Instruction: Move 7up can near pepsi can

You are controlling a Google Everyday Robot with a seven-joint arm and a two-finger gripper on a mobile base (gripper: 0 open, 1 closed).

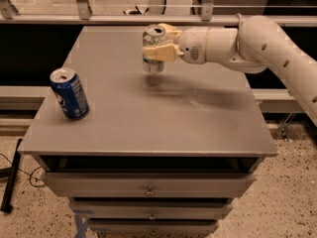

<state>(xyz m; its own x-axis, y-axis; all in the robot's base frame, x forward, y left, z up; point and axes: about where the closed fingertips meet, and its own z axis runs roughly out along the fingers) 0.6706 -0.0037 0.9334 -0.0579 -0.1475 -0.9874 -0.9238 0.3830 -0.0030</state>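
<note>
Next, I put the 7up can down on the grey table (104,97) close beside the pepsi can, toward the table's middle, with my gripper.
The 7up can (153,63), silver-grey with a silver top, is held upright in my gripper (157,42) a little above the far middle of the grey table (148,118). The yellowish fingers (159,51) are shut around its upper half, and the white arm reaches in from the right. The pepsi can (69,93), dark blue with white text and a silver top, stands upright near the table's left edge, well to the left of and nearer than the held can.
The table is a cabinet top with drawers (148,185) below its front edge. A metal railing (84,4) runs behind the table. Speckled floor lies at the left and right.
</note>
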